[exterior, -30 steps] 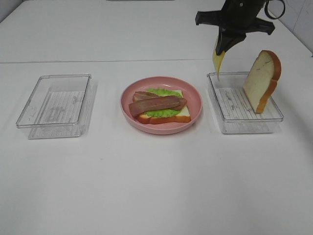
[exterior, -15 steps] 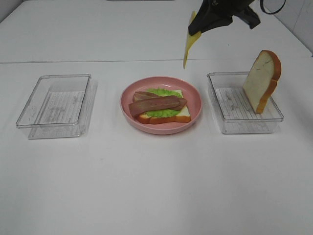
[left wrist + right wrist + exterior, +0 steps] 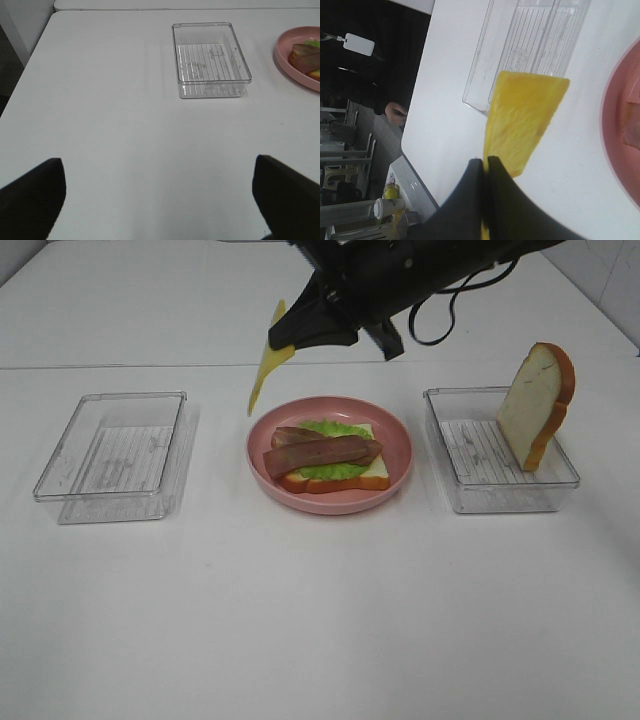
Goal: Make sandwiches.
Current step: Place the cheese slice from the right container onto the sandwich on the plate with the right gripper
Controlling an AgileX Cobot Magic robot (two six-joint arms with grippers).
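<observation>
My right gripper needs to lay the yellow cheese square flat across the bacon strips (image 3: 337, 443) on the pink plate and let go.
On the pink plate (image 3: 395, 430) lies the partly built sandwich (image 3: 327, 458): a bread slice, green lettuce and two bacon strips on top. A second bread slice (image 3: 537, 405) leans upright in the right clear tray (image 3: 500, 485). My right gripper (image 3: 285, 338) reaches across from the right and hangs above the plate's far left rim, shut on a yellow cheese square (image 3: 265, 368) that dangles edge-down. The right wrist view shows the cheese (image 3: 522, 120) pinched between the black fingers (image 3: 470, 190). My left gripper (image 3: 157, 200) stands open over bare table near the left front.
An empty clear tray (image 3: 115, 455) sits left of the plate and also shows in the left wrist view as the tray (image 3: 210, 60). The table's seam runs across behind all three containers. The right arm's cable loops above the right tray.
The right gripper has carried the cheese from above the right tray leftward, over to the plate's far left rim, and the arm has stretched across. The left arm has not moved.
</observation>
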